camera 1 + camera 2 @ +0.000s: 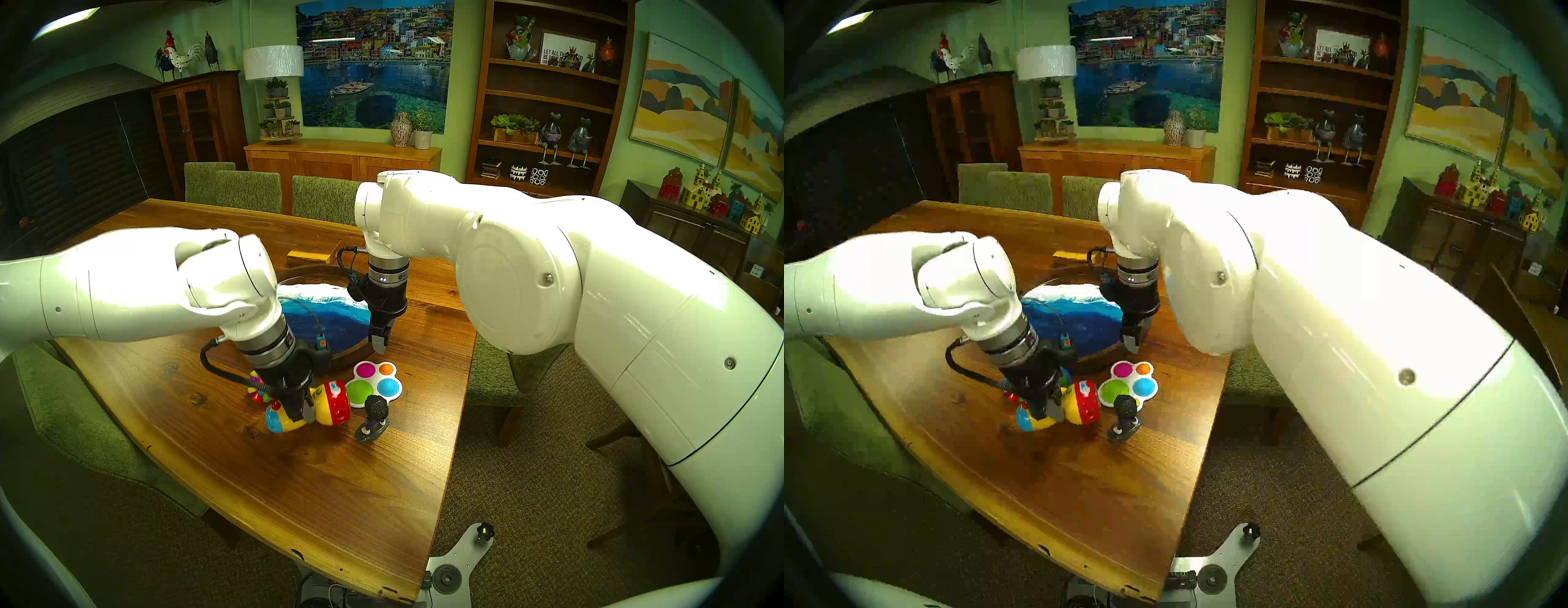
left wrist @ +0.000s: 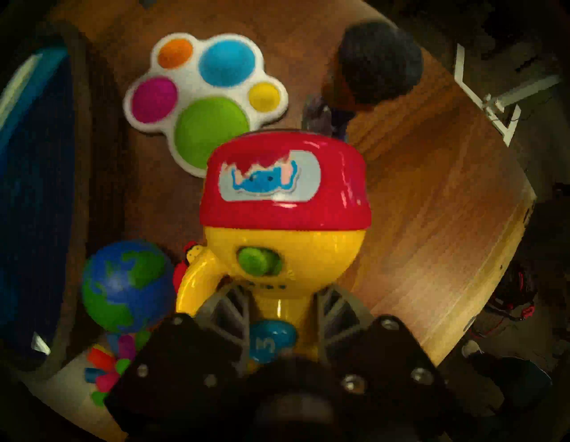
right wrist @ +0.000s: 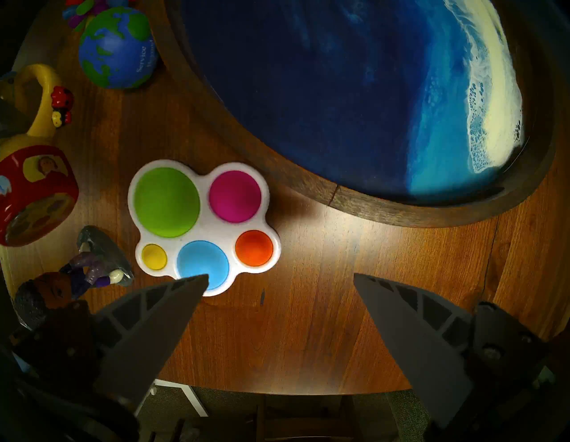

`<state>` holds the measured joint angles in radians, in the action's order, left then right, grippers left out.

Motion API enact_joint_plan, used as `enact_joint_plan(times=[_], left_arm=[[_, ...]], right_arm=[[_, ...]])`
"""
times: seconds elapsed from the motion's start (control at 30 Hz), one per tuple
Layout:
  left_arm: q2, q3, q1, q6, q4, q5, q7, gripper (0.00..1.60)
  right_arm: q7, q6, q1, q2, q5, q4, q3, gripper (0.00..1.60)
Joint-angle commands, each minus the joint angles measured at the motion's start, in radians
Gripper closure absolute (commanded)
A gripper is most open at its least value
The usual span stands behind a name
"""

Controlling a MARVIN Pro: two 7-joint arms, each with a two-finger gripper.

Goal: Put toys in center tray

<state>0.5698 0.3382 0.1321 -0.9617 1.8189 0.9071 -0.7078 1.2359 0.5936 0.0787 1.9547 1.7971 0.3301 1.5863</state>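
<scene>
My left gripper will let go of the yellow flashlight on the dark blue part of the ocean-wave tray (image 1: 295, 333), by the tray's near rim.
My left gripper (image 1: 301, 409) is shut on the handle of the yellow flashlight with a red head (image 1: 331, 403), which it holds on its side just above the table; in the left wrist view (image 2: 280, 288) both fingers press the handle of the flashlight (image 2: 283, 191). The globe ball (image 2: 126, 287) and spiky rainbow ball (image 2: 108, 370) lie beside it. The white popper (image 1: 371, 384) and the dark-haired purple figurine (image 1: 373, 418) sit to its right. My right gripper (image 1: 380, 344) is open and empty, hovering above the popper (image 3: 200, 225) by the near rim of the ocean-wave tray (image 1: 314, 314).
The wooden table (image 1: 297, 488) ends close in front of the toys. A small rectangular wooden block (image 1: 309, 257) lies behind the tray. Green chairs (image 1: 326, 195) stand at the far side and on both sides.
</scene>
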Motion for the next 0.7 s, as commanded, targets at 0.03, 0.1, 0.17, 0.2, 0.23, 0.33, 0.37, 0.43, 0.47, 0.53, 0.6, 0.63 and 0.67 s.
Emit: enact_joint_plan(times=[0.03,0.1,0.17,0.2,0.23,0.33,0.37,0.43,0.47,0.53,0.6,0.63,0.67], left_arm=[[0.027,-0.063,0.101,0.002,-0.137,0.005,-0.059,1.6],[0.031,-0.06,0.101,0.002,-0.162,0.001,-0.065,1.6],[0.056,-0.052,0.097,0.002,-0.224,-0.004,-0.084,1.6],[0.056,-0.052,0.097,0.002,-0.224,-0.004,-0.084,1.6],[0.053,-0.049,0.095,0.002,-0.228,-0.008,-0.08,1.6],[0.07,-0.039,0.084,0.005,-0.283,-0.018,-0.084,1.6],[0.073,-0.037,0.081,0.009,-0.296,-0.022,-0.084,1.6],[0.093,-0.029,0.071,0.018,-0.341,-0.032,-0.085,1.6],[0.102,-0.023,0.061,0.026,-0.367,-0.042,-0.077,1.6],[0.114,-0.017,0.045,0.035,-0.397,-0.054,-0.062,1.6],[0.127,-0.013,0.029,0.047,-0.432,-0.059,-0.052,1.6],[0.133,-0.014,0.022,0.051,-0.449,-0.057,-0.051,1.6],[0.142,-0.013,0.017,0.058,-0.467,-0.058,-0.05,1.6]], right_arm=[[0.0,-0.001,0.031,0.0,0.001,-0.018,-0.001,0.0],[0.0,-0.001,0.031,0.0,0.001,-0.019,-0.001,0.0],[0.0,-0.001,0.031,0.0,0.001,-0.019,-0.001,0.0],[0.0,-0.001,0.031,0.0,0.001,-0.019,-0.001,0.0],[0.0,-0.001,0.031,0.0,0.001,-0.019,-0.002,0.0],[0.0,-0.001,0.032,0.0,0.001,-0.019,-0.002,0.0],[0.0,-0.001,0.032,0.0,0.001,-0.019,-0.002,0.0],[0.0,-0.001,0.032,0.0,0.001,-0.019,-0.002,0.0],[0.0,-0.001,0.032,0.0,0.001,-0.019,-0.002,0.0],[0.0,-0.001,0.031,0.0,0.001,-0.019,-0.002,0.0],[0.0,-0.001,0.031,0.0,0.001,-0.019,-0.002,0.0],[0.0,-0.001,0.031,0.0,0.001,-0.019,-0.001,0.0],[0.0,-0.001,0.031,0.0,0.001,-0.019,-0.002,0.0]])
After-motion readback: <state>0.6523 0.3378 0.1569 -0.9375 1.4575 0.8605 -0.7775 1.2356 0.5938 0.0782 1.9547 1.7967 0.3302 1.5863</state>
